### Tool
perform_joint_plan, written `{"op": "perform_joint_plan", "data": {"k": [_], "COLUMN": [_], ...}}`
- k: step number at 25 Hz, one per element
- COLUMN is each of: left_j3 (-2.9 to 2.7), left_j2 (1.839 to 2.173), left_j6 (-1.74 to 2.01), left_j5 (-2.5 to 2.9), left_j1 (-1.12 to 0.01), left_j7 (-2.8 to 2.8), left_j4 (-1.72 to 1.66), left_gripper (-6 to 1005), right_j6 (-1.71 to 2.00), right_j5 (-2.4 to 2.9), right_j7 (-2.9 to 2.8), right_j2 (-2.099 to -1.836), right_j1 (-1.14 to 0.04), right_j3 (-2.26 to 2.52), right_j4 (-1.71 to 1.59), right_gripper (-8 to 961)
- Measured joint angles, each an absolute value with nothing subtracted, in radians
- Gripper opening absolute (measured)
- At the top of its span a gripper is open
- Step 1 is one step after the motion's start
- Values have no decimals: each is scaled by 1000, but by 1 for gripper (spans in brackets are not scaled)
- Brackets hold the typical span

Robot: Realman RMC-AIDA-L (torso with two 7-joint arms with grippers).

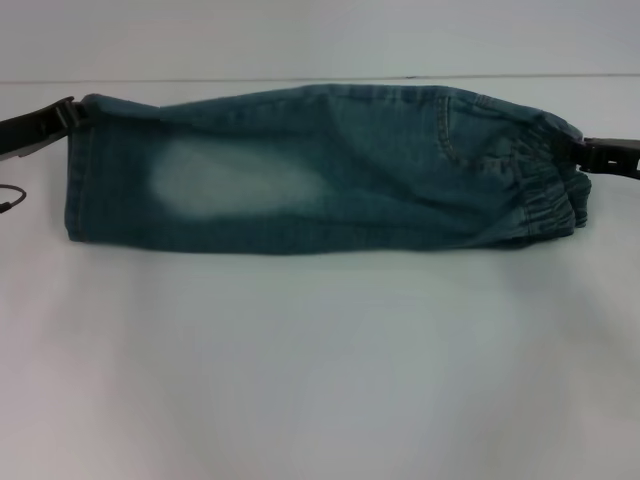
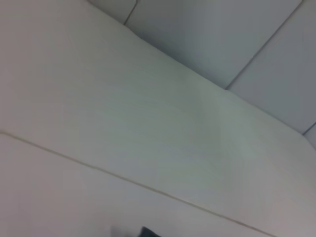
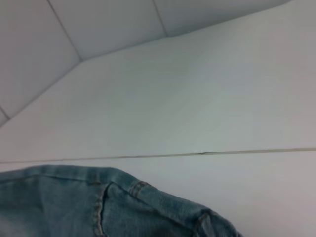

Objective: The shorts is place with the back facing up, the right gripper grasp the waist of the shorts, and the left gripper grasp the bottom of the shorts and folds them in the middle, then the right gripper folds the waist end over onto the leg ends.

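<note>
My right gripper holds just the waist's far edge; it should open, back away and grip the waist's middle (image 1: 548, 188) before folding the waist end over.
The blue denim shorts (image 1: 330, 170) lie folded lengthwise into a long band across the far part of the white table (image 1: 320, 370). A pale bleached patch (image 1: 230, 180) faces up. The straight leg hems (image 1: 80, 170) are at the left end, and my left gripper (image 1: 66, 113) is shut on their far corner. The gathered elastic waist (image 1: 545, 190) is at the right end, and my right gripper (image 1: 584, 153) is shut on its far edge. The right wrist view shows the denim (image 3: 74, 202) with a pocket seam. The embroidered player is hidden.
A thin seam runs across the table just behind the shorts. A thin black cable (image 1: 10, 195) shows at the left border. The left wrist view shows white table, wall panels (image 2: 222, 39) and a small dark patch at the bottom edge.
</note>
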State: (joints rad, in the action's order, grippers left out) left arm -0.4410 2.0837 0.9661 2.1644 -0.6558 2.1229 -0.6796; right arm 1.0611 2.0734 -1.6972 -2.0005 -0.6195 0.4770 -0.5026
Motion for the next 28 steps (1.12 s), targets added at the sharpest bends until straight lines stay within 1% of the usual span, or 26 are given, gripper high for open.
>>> {"op": "perform_joint_plan", "data": {"k": [14, 20, 24, 28], "left_j3": [-486, -488, -488, -488], "left_j2": [2091, 2099, 2107, 2110], "left_j6": [894, 877, 812, 786], "left_j5": [2118, 2062, 2061, 2060], "left_j1": [-695, -709, -710, -701], "left_j7": [2035, 1931, 1926, 1924], "left_j4": [-642, -630, -617, -617], "left_gripper": [36, 50, 123, 195], "right_j6": [968, 970, 984, 987], "right_j5": [2071, 2071, 2073, 2067], "right_j7": [-1666, -1674, -1679, -1677], "right_j2": [-2009, -2014, -2015, -2019], "right_j1": [-609, -610, -606, -596], "right_j3": [470, 474, 477, 471], "right_j4": [-474, -464, -463, -470], "right_gripper": [112, 126, 135, 225]}}
